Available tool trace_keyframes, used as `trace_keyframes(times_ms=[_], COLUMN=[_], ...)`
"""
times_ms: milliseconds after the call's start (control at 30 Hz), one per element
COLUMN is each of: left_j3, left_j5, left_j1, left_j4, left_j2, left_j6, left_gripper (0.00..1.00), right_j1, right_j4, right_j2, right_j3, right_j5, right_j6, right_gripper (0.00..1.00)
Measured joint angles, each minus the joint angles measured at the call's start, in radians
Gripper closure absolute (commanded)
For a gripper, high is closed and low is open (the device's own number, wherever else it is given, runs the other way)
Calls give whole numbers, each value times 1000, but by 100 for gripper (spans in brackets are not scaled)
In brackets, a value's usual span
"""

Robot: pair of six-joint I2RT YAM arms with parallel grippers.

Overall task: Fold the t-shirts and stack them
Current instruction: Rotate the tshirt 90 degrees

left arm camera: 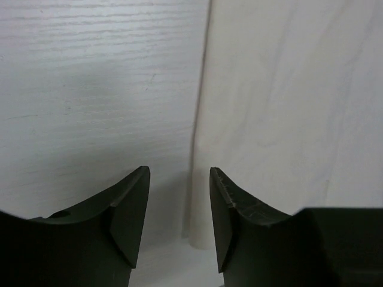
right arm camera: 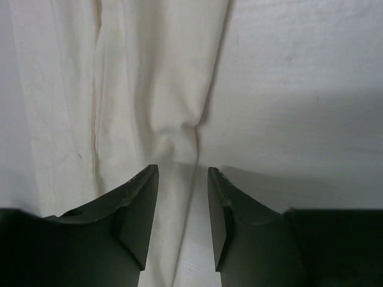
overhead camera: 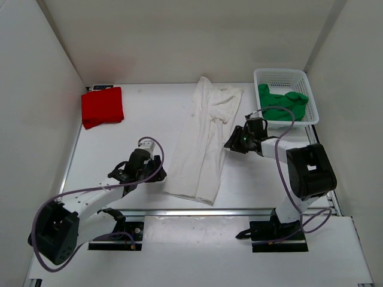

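Note:
The white t-shirt's bottom end slants toward my left gripper, so both grippers should pull the white t-shirt straight and take its bottom corners [overhead camera: 168, 190] before folding it up.
A white t-shirt [overhead camera: 203, 143] lies folded lengthwise in a long strip down the middle of the table. My left gripper [overhead camera: 160, 169] is open at the strip's left edge near its bottom; the left wrist view shows the shirt's edge [left arm camera: 197, 149] running between the jaws. My right gripper [overhead camera: 230, 144] is open at the strip's right edge, halfway up; the right wrist view shows a pinched wrinkle of the white shirt [right arm camera: 176, 140] just ahead of the jaws. A folded red t-shirt [overhead camera: 102, 106] lies at the back left. A green t-shirt [overhead camera: 282, 101] sits crumpled in the basket.
A white plastic basket [overhead camera: 306, 81] stands at the back right, next to the right wall. White walls close in the table on the left, back and right. A metal rail [overhead camera: 197, 210] runs along the near edge.

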Motion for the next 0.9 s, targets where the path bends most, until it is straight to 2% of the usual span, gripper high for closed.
trace_keyframes(times_ms=[67,200,233,333,400,467,500,633,733,900], left_j3=[6,29,31,29,30,29,28,-19,-74,-144], left_j5=[-19,-33,-32,-10,-6,-5,-5,-8,-9,-8], left_j1=[-10,-28,-31,-38,-60,-95,-111,-155,-189,-269], left_j4=[-3,-13,-8,7,10,11,13,44,60,66], left_j2=[57,138,142,152,162,170,172,133,63,-35], left_j6=[14,31,32,36,37,37,34,3,-45,-143], left_gripper=[46,37,38,49,63,81,89,100,100,98], right_j1=[29,94,109,161,193,217,223,209,204,201], right_j4=[2,-15,-17,-21,-37,-64,-77,-72,-74,-74], right_j2=[-54,-237,-278,-391,-437,-456,-455,-432,-367,-192], right_j3=[-62,-202,-227,-306,-356,-395,-406,-406,-360,-222], right_j5=[14,34,36,39,39,40,35,4,-18,-51], right_j6=[0,5,9,13,15,13,9,-5,-19,-62], right_gripper=[63,61,60,57,52,52,54,65,68,92])
